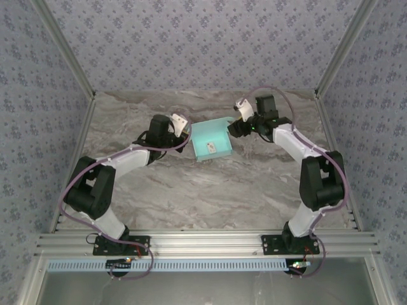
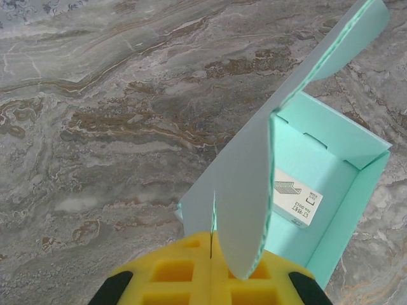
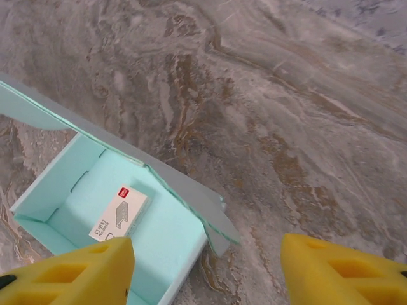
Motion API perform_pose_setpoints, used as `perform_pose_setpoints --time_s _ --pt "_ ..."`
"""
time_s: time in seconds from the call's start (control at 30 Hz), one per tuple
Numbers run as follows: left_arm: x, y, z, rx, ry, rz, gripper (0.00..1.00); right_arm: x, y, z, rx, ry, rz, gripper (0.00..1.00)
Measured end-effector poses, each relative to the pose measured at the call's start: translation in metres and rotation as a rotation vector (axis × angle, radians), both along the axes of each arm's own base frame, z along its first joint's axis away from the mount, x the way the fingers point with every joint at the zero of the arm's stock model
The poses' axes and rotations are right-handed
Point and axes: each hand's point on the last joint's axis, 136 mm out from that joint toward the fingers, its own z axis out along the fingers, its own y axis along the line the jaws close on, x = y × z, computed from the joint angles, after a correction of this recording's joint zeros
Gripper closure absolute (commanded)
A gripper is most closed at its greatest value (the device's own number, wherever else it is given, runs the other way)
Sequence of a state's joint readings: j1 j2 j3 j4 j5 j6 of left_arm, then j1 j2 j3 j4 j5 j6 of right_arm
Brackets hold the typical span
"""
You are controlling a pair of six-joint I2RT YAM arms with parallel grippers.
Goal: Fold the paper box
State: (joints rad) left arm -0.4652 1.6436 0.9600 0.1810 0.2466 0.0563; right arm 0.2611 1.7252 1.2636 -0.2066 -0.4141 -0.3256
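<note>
The rounded end of the side flap is outside my left gripper's closed fingers, so next I open them and pinch the side flap's lower part (image 2: 240, 232) before I fold the lid of the box.
The paper box (image 1: 216, 135) is pale turquoise card lying open-topped on the marble table, with a small white staple packet (image 1: 210, 147) inside it. My left gripper (image 1: 186, 133) is at the box's left side. In the left wrist view its yellow fingers (image 2: 178, 273) are pressed together, with the raised side flap (image 2: 248, 190) in front of the right one. My right gripper (image 1: 235, 126) hovers at the box's right side. It stands open (image 3: 206, 279) with nothing between its pads, above the box's right wall and loose flap (image 3: 191, 190). The packet (image 3: 119, 214) lies on the box floor (image 3: 165, 229).
The marble tabletop (image 1: 210, 190) stretches bare in front of the box. Patterned walls and metal frame posts (image 1: 337, 60) close in the back and sides. Both arm bases sit on the rail (image 1: 203, 244) at the near edge.
</note>
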Motion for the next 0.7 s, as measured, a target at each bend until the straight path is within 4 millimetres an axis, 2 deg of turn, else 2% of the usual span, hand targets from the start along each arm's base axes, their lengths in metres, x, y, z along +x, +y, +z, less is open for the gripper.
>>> perform_pose_setpoints --time_s 0.1,0.17,0.33,0.6,0.7 --pt "0.000 0.000 0.000 0.002 0.000 -0.002 1.00 0.001 0.005 -0.014 -0.017 0.029 0.043 0.47" --pt "-0.001 0.000 0.000 0.002 0.000 -0.005 1.00 0.003 0.006 -0.020 -0.029 0.039 0.061 0.58" --pt "-0.001 0.000 0.000 0.003 -0.001 -0.006 1.00 0.006 0.007 -0.030 -0.045 0.055 0.078 0.78" --pt "-0.001 -0.001 0.000 0.000 -0.001 -0.009 1.00 0.005 0.009 -0.035 -0.053 0.062 0.082 0.96" --pt "0.000 -0.001 0.002 -0.001 -0.004 -0.010 0.94 0.005 0.010 -0.035 -0.058 0.060 0.080 1.00"
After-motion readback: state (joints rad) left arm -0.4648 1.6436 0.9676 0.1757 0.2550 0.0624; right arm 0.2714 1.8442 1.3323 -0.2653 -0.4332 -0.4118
